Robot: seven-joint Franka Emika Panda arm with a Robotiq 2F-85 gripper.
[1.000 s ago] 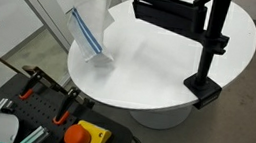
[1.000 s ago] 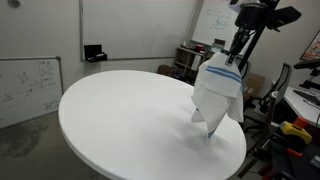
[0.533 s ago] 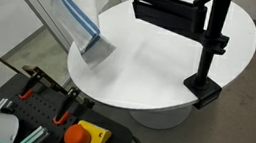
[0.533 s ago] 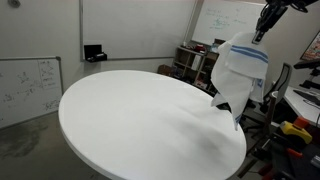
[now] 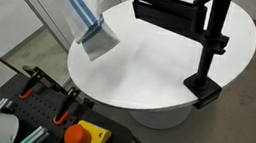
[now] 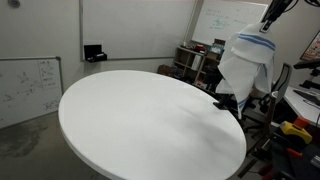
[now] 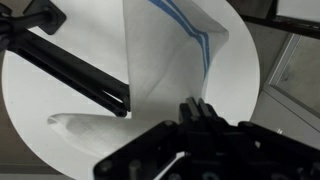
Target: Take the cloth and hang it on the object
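The robot's gripper needs to release the cloth draped over the outer half of the black stand's wide horizontal bar (image 5: 157, 14) (image 7: 88, 82). The cloth now hangs above the table's edge.
The cloth (image 5: 88, 20), a white towel with blue stripes, hangs in the air over the round white table's (image 5: 148, 74) edge. In an exterior view my gripper (image 6: 271, 17) holds the cloth (image 6: 247, 65) by its top, at the frame's upper right. The object, a black stand (image 5: 211, 43) with a wide horizontal bar (image 5: 167, 6), is clamped to the table's rim. In the wrist view my gripper (image 7: 198, 108) is shut on the cloth (image 7: 165, 55), which drapes below, with the black bar (image 7: 70, 65) to the left.
A red emergency button (image 5: 84, 135) and orange-handled clamps (image 5: 44, 95) sit below the table's near edge. A whiteboard (image 6: 30, 85) leans on the wall, and chairs and office clutter (image 6: 195, 55) stand behind the table. The stand's clamp (image 6: 225, 100) grips the rim.
The cloth has been lifted upward. Its lower end, which rested on the table a second ago, now hangs free above the surface.
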